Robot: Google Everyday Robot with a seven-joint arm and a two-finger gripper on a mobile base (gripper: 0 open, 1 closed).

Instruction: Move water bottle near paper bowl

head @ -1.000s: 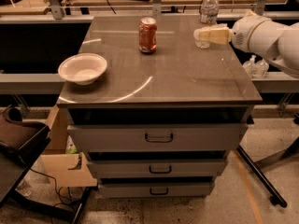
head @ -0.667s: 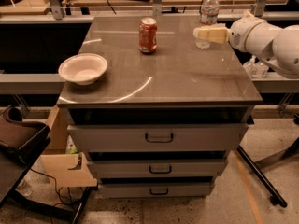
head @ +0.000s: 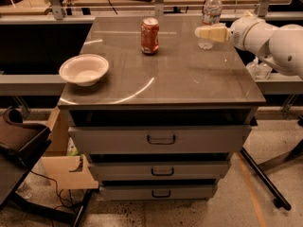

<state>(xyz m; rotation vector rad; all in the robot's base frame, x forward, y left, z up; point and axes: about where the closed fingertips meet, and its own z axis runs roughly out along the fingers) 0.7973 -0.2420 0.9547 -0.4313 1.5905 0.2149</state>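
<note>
The robot's gripper will next move up to the upper half of the water bottle (head: 210, 14), below the bottle's white cap, and close there.
The water bottle (head: 212, 9), clear with a white cap and a pale label, stands upright at the back right of the table top (head: 184, 79). My gripper (head: 204, 33) comes in from the right on a white arm, at the height of the bottle's lower half. It covers part of the bottle and is at or just in front of it. I cannot tell whether it touches the bottle. The white paper bowl (head: 84, 69) sits at the table's left edge, far from the bottle.
An orange-red soda can (head: 150, 35) stands at the back middle of the table, between bottle and bowl. Small clear bottles (head: 258, 70) sit off the table's right side, under the arm. Three closed drawers (head: 161, 139) are below. A cardboard box (head: 61, 169) and a chair (head: 19, 141) are at lower left.
My gripper has moved a little to the left, toward the lower part of the water bottle. The bottle, can and bowl have not moved.
</note>
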